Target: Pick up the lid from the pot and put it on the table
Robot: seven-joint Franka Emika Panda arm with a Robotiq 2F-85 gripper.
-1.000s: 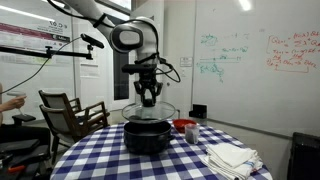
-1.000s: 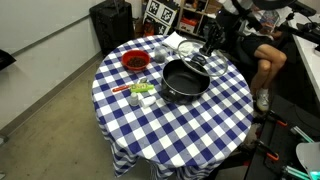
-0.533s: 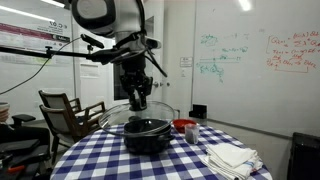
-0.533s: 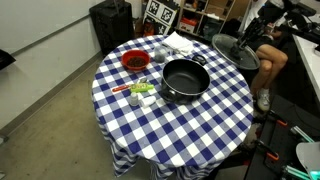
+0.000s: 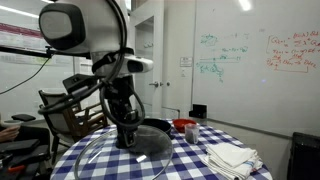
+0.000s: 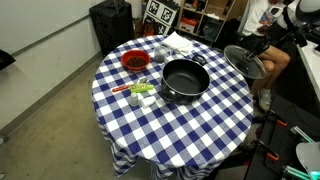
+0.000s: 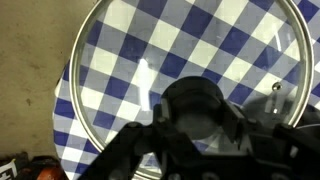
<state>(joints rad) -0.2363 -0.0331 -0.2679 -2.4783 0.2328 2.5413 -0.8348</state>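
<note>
The robot's gripper will let go of the lid, now hanging tilted at the table's edge, on the open checked cloth [image 5: 146, 170] beside the white cloths, in front of the pot.
My gripper [image 7: 195, 112] is shut on the centre knob of the lid [image 7: 120, 70], a see-through glass lid with a thin metal rim. In both exterior views the lid [image 5: 105, 160] [image 6: 243, 63] hangs tilted at the edge of the table [image 5: 190, 160] [image 6: 190, 125], away from the pot, with my gripper [image 5: 128, 140] [image 6: 254, 49] above it. The black pot [image 6: 185, 80] stands open in the table's middle; in an exterior view it [image 5: 157, 128] is partly hidden behind my arm. The checked cloth shows through the glass in the wrist view.
A small red bowl [image 6: 134, 61] [image 5: 183, 126] stands near the pot. White cloths [image 5: 232, 157] [image 6: 180, 42] lie on the table. Small items [image 6: 140, 92] lie beside the pot. A chair [image 5: 70, 110] and a seated person [image 6: 268, 58] are near the table.
My arm has carried the lid from above the pot sideways to the table's edge and lowered it. The pot now stands uncovered.
</note>
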